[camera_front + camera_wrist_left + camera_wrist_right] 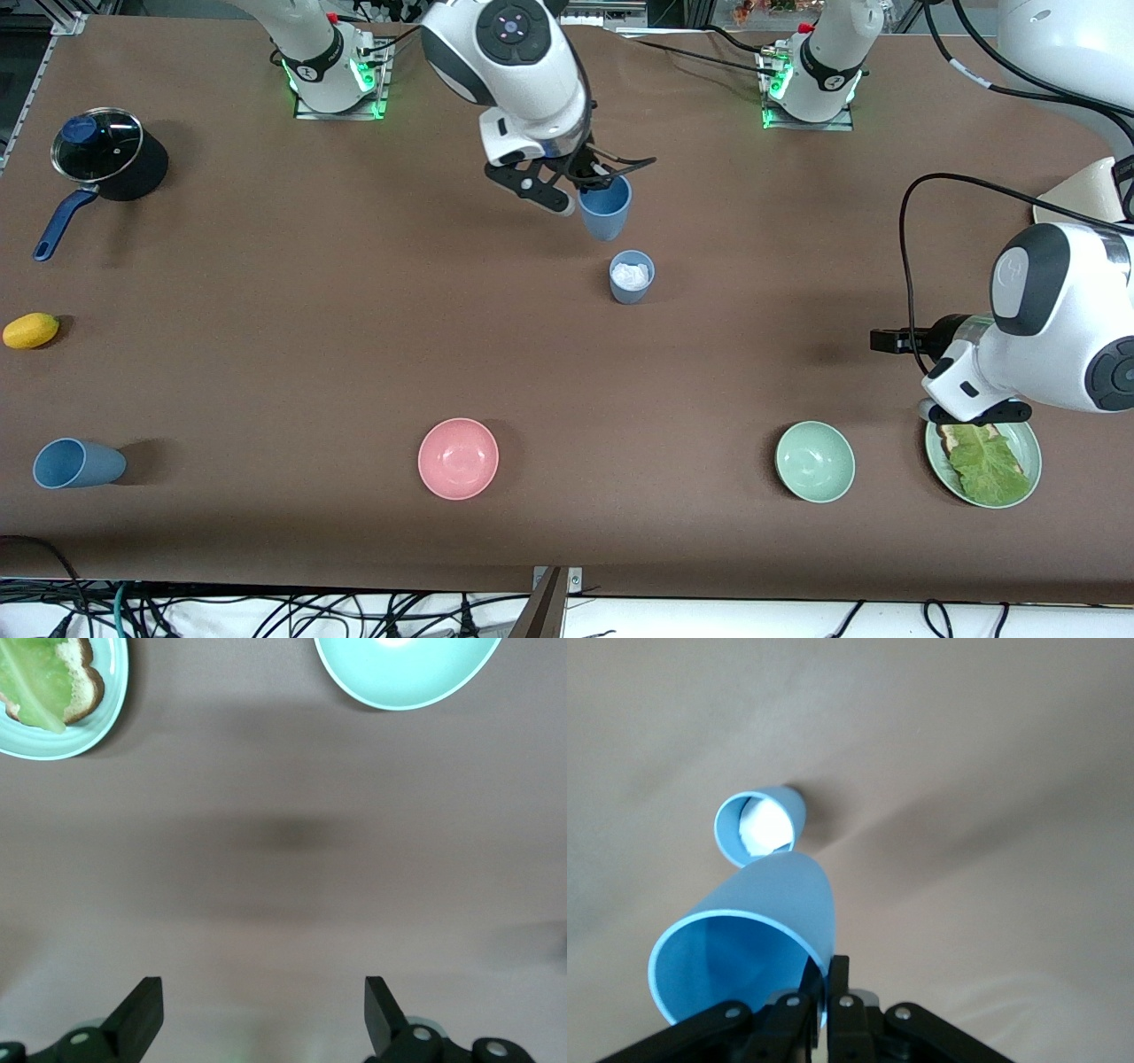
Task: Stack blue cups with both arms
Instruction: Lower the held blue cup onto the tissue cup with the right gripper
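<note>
Next, my right gripper lets go of the mid-blue cup inside the upright grey-blue cup (633, 271) (762, 826) with the white tissue in it.
My right gripper (592, 182) is shut on the rim of a mid-blue cup (605, 211) and holds it tilted in the air, over the table just beside a grey-blue cup (632, 276). The grey-blue cup stands upright mid-table with something white inside. In the right wrist view, the held cup (757, 930) fills the foreground, pinched at its wall by my right gripper (830, 970), with the grey-blue cup (760, 824) just beyond it. My left gripper (890, 341) is open and empty over bare table at the left arm's end; it also shows in the left wrist view (264, 1001).
A third blue cup (75, 463) lies on its side near the front at the right arm's end. A pink bowl (458, 458), a pale green bowl (815, 461) and a plate (1028, 461) with bread and lettuce stand near the front. A lidded pot (97, 146) and a lemon (31, 330) lie at the right arm's end.
</note>
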Tool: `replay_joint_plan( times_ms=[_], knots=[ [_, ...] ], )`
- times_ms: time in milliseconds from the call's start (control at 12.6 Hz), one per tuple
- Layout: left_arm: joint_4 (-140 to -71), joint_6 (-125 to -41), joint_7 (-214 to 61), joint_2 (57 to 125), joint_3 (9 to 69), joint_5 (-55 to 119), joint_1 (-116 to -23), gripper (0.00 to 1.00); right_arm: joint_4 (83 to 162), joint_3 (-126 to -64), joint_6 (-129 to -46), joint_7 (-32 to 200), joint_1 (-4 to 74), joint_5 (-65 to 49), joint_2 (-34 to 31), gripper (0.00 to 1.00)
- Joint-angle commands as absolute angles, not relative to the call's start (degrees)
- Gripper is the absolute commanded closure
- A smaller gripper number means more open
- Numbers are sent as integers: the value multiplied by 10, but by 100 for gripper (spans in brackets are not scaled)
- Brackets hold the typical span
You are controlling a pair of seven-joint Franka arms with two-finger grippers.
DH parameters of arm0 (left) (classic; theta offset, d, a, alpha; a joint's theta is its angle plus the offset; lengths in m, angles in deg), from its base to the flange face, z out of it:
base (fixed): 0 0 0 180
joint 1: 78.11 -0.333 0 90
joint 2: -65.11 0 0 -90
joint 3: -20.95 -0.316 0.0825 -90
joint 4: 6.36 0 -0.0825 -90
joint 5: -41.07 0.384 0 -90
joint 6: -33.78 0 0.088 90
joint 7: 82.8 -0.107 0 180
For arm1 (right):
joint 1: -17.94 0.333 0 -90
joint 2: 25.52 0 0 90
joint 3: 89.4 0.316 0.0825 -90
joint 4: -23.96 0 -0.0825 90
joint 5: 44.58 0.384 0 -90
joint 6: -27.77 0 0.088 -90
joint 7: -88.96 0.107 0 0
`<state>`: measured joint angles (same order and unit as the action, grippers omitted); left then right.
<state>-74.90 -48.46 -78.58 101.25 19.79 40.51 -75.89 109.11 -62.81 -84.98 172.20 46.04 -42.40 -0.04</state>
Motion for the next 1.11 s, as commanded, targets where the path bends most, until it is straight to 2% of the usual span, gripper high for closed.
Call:
replay_joint_plan(
  times_ms=[0, 237, 474, 1028],
  knots=[
    [-755, -492, -791, 1005, 204, 423, -761, 0, 1053, -632, -867, 1776, 483, -442, 42, 100],
    [-753, -489, -788, 999, 206, 424, -759, 0, 1048, -635, -892, 1784, 493, -458, 69, 100],
    [-760, -485, -774, 984, 205, 424, -764, 0, 995, -635, -891, 1812, 509, -493, 119, 100],
    [-832, -486, -778, 876, 210, 400, -781, 0, 982, -641, -892, 1809, 512, -511, 137, 100]
  ],
)
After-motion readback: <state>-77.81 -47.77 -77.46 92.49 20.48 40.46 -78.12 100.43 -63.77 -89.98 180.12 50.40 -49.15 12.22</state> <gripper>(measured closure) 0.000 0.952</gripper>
